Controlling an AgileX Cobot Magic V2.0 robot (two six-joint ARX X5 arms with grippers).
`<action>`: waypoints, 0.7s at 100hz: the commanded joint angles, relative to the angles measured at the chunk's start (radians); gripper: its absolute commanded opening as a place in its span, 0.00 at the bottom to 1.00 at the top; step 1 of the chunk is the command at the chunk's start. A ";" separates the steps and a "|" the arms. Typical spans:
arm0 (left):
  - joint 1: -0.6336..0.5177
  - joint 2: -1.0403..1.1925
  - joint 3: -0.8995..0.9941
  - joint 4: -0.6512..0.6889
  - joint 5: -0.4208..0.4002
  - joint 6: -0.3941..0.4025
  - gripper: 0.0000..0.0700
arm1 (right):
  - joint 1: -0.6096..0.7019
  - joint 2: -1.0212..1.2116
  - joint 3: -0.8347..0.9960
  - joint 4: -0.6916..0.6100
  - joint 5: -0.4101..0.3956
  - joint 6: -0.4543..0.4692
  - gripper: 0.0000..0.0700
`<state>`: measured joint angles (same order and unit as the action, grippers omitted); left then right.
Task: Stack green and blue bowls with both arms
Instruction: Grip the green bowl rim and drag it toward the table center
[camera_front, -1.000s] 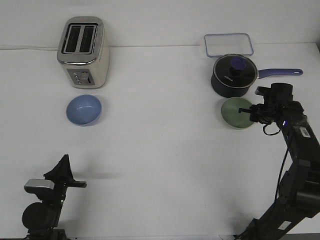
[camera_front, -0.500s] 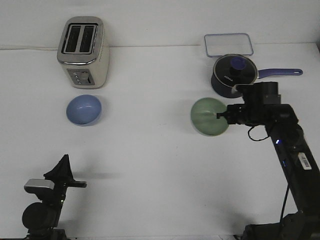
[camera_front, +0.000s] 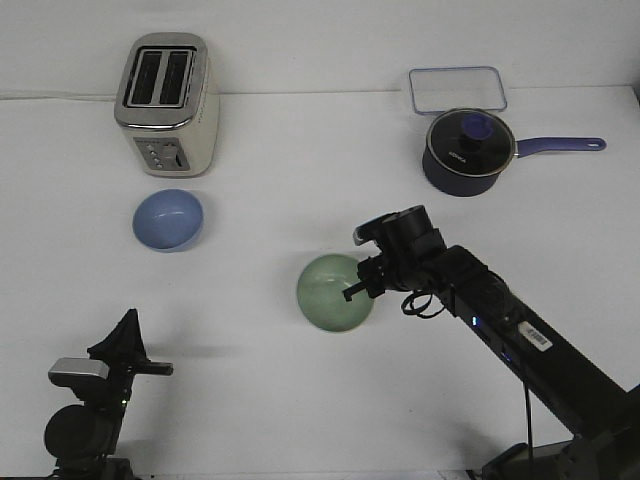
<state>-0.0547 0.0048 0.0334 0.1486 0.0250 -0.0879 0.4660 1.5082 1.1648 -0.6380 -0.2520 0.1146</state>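
Note:
Next, I release my right gripper's green bowl on the bare middle of the white table (camera_front: 330, 309), nearer than the blue bowl.
The pale green bowl (camera_front: 332, 291) is near the middle of the white table, held at its right rim by my right gripper (camera_front: 356, 287), which is shut on it. The right arm (camera_front: 480, 310) reaches in from the lower right. The periwinkle blue bowl (camera_front: 168, 219) sits on the table at the left, in front of the toaster. My left gripper (camera_front: 124, 345) rests at the bottom left, far from both bowls, its fingers together and holding nothing.
A cream toaster (camera_front: 166, 103) stands at the back left. A dark navy saucepan (camera_front: 468, 152) with a purple handle and a clear container (camera_front: 457, 89) are at the back right.
My right arm has carried the green bowl from beside the saucepan leftward and toward the front, to the table's middle. The left arm and the blue bowl have not moved.

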 joint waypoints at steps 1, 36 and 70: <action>0.000 -0.002 -0.019 0.010 -0.003 0.008 0.02 | 0.025 0.021 -0.016 0.026 0.020 0.047 0.00; 0.000 -0.002 -0.019 0.010 -0.003 0.008 0.02 | 0.048 0.090 -0.055 0.040 0.047 0.048 0.00; 0.000 -0.002 -0.019 0.010 -0.003 0.008 0.02 | 0.053 0.116 -0.055 0.032 0.043 0.057 0.01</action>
<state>-0.0547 0.0048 0.0334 0.1486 0.0250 -0.0879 0.5098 1.5940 1.1023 -0.6079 -0.2073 0.1589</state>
